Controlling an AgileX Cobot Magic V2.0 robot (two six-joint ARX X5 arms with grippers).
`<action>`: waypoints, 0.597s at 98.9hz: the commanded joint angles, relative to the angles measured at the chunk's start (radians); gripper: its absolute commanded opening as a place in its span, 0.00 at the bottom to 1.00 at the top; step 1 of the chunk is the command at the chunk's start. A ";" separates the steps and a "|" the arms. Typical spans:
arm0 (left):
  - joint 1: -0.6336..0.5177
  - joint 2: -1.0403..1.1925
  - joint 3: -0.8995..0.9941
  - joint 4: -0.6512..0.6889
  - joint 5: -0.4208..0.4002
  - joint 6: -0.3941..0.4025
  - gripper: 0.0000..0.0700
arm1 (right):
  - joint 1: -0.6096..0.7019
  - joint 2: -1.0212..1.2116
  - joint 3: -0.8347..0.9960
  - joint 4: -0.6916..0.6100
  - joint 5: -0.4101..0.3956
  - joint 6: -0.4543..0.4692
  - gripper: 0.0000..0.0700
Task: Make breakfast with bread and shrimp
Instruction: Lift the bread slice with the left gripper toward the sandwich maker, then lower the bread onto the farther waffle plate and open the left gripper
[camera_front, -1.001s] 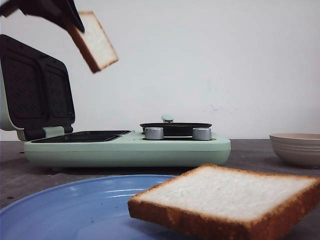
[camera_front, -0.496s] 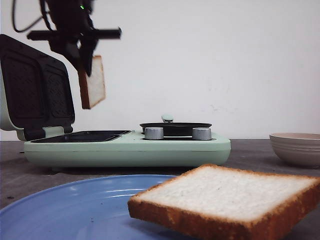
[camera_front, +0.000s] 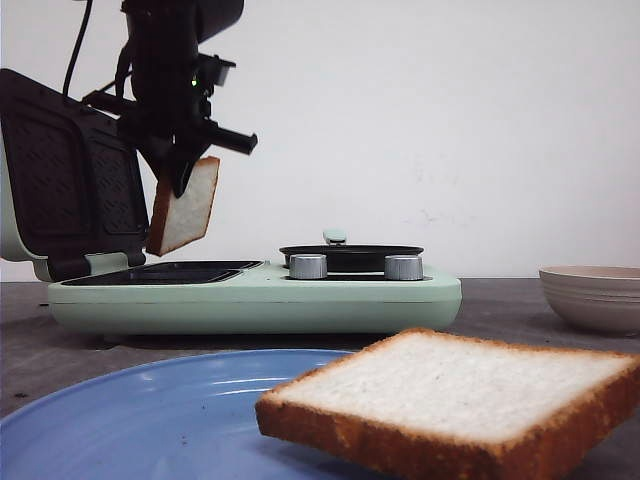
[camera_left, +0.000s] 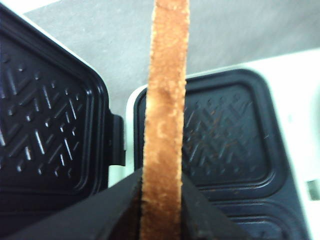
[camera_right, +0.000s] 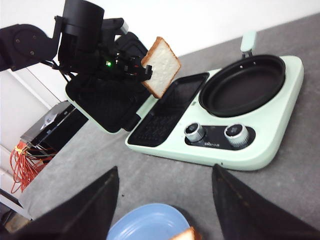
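My left gripper will let go of the bread slice, and it will be set free on the far square of the sandwich maker's lower plate (camera_front: 195, 266) (camera_left: 212, 132).
My left gripper (camera_front: 181, 178) is shut on the top edge of one bread slice (camera_front: 184, 208), which hangs nearly upright over the open sandwich maker's lower plate (camera_front: 165, 271). In the left wrist view the slice's brown crust (camera_left: 165, 115) runs edge-on between the two black fingers, above the patterned plate (camera_left: 225, 135). In the right wrist view that same slice (camera_right: 161, 66) hangs over the plate. A second bread slice (camera_front: 450, 400) lies on the blue plate (camera_front: 150, 420) close to the camera. My right gripper (camera_right: 165, 195) is open above the blue plate (camera_right: 150, 223), holding nothing. No shrimp is in view.
The mint-green appliance (camera_front: 255, 298) has its black lid (camera_front: 70, 175) raised at the left, a round black pan (camera_front: 350, 256) and two silver knobs (camera_front: 308, 267) at the right. A beige bowl (camera_front: 592, 295) stands at the far right. Orange cables (camera_right: 22, 167) lie off the table.
The left arm has come down and turned, bringing the held bread slice from high at the upper left to just above the sandwich maker's lower plate. The slice on the plate has not moved.
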 joint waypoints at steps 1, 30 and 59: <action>-0.005 0.027 0.028 0.009 -0.009 0.037 0.01 | 0.002 0.002 0.014 0.006 0.012 -0.016 0.51; 0.000 0.039 0.028 0.066 -0.041 0.084 0.01 | 0.002 0.002 0.014 0.008 0.024 -0.037 0.51; 0.001 0.061 0.028 0.067 -0.056 0.120 0.01 | 0.002 0.002 0.014 0.007 0.045 -0.040 0.51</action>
